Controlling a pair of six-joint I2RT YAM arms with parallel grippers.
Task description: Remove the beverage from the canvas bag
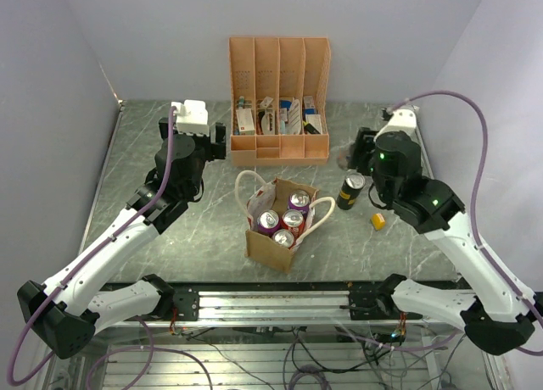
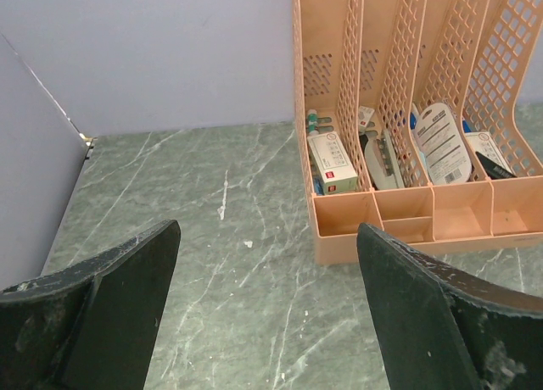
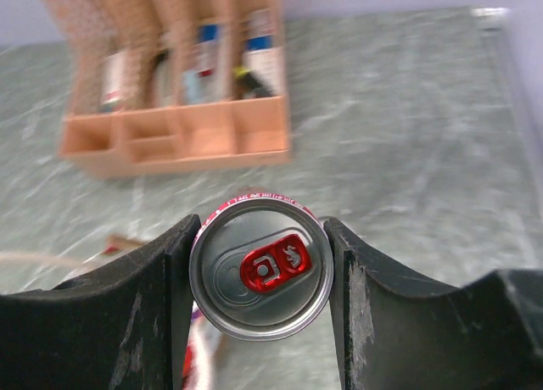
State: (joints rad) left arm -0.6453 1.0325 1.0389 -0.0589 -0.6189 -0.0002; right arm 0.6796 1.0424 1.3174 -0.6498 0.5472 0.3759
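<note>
The robot's right gripper should set the can with the red tab down between the dark can and the small yellow object (image 1: 366, 206).
The tan canvas bag (image 1: 273, 247) with cream rope handles stands at the table's middle and holds several cans (image 1: 293, 221). My right gripper (image 3: 260, 225) is shut on a blue-and-silver can (image 3: 260, 275) with a silver top and red tab, held above the table to the bag's right. In the top view this gripper (image 1: 355, 157) is back right of the bag, and the held can is mostly hidden there. My left gripper (image 2: 267, 229) is open and empty over bare table left of the organizer; in the top view it (image 1: 217, 142) is back left of the bag.
An orange-pink slotted file organizer (image 1: 280, 102) with small items stands at the back; it also shows in the left wrist view (image 2: 407, 153) and the right wrist view (image 3: 178, 136). A dark can (image 1: 350, 190) stands right of the bag. A small yellow object (image 1: 377, 221) lies nearby.
</note>
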